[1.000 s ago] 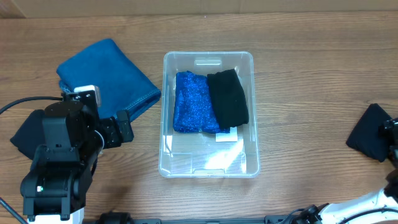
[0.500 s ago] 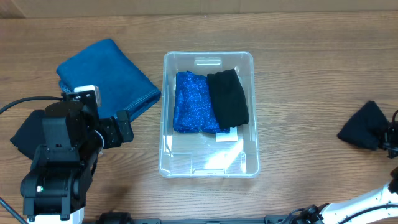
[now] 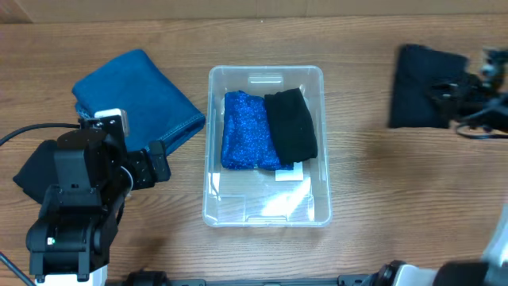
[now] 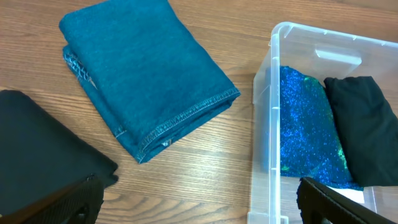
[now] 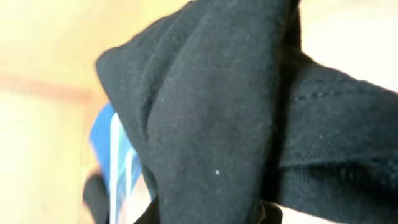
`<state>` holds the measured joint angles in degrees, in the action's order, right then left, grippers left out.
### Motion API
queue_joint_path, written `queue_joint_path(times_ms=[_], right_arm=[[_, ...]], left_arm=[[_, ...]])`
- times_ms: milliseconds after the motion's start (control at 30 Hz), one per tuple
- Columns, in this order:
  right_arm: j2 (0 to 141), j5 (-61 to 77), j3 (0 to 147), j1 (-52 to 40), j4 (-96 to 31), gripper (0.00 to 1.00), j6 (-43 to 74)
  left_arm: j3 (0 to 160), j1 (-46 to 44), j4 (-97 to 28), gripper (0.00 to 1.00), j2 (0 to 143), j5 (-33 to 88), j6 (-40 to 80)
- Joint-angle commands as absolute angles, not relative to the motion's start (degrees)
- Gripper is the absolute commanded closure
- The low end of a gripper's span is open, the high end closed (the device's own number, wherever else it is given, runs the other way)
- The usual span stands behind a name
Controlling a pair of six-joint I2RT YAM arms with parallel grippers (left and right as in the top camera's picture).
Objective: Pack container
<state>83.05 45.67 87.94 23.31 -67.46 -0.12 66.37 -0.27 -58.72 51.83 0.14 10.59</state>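
My right gripper is going to let go of the hanging black cloth in the container's near half (image 3: 280, 192), just nearer than the folded black cloth.
The clear container (image 3: 266, 208) stands mid-table, holding a sparkly blue cloth (image 3: 248, 131) and a folded black cloth (image 3: 290, 123) side by side in its far half. My right gripper (image 3: 449, 97) is at the far right, shut on another black cloth (image 3: 421, 87) that hangs above the table. In the right wrist view that black cloth (image 5: 236, 124) fills about half the frame and hides most of the fingers. My left gripper (image 3: 155, 163) hovers open left of the container. Its fingertips (image 4: 68, 205) frame bare wood and the container's left wall (image 4: 264, 143).
A folded blue denim cloth (image 3: 135, 99) lies at the far left, also seen in the left wrist view (image 4: 143, 81). A dark cloth (image 3: 32, 171) lies partly under the left arm. The container's near half shows only a white label (image 3: 290, 175).
My right gripper shut on the black cloth at the table's right edge, lifted it, and carried it away from the near edge and leftward. The left arm has not moved.
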Motion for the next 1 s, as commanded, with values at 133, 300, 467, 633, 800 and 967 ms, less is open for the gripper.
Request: queue_joint_path(times_ms=[133, 300, 467, 633, 800, 967], right_arm=[[77.52, 25.67, 88.88, -14.15, -74.91, 0.96, -15.79], [83.44, 14.02, 88.88, -30.37, -73.56, 0.96, -25.69], [95.46, 13.87, 88.79, -34.06, -78.65, 0.96, -34.79], [103.9, 17.78, 86.83, -35.73, -79.99, 0.96, -39.51], [105.62, 17.65, 82.28, -36.36, -77.58, 0.96, -41.43], [105.6, 17.02, 80.71, -36.36, -73.45, 0.0, -38.54]], left_arm=[[67.61, -0.01, -58.52, 0.0, 51.64, -0.43, 10.31], [67.61, -0.01, -58.57, 0.0, 51.64, -0.43, 10.31], [67.61, -0.01, -59.16, 0.0, 51.64, -0.45, 10.31], [67.61, -0.01, -59.16, 0.0, 51.64, -0.47, 10.28], [67.61, -0.01, -59.13, 0.0, 51.64, -0.47, 10.28], [67.61, -0.01, -59.18, 0.0, 51.64, -0.45, 10.28]])
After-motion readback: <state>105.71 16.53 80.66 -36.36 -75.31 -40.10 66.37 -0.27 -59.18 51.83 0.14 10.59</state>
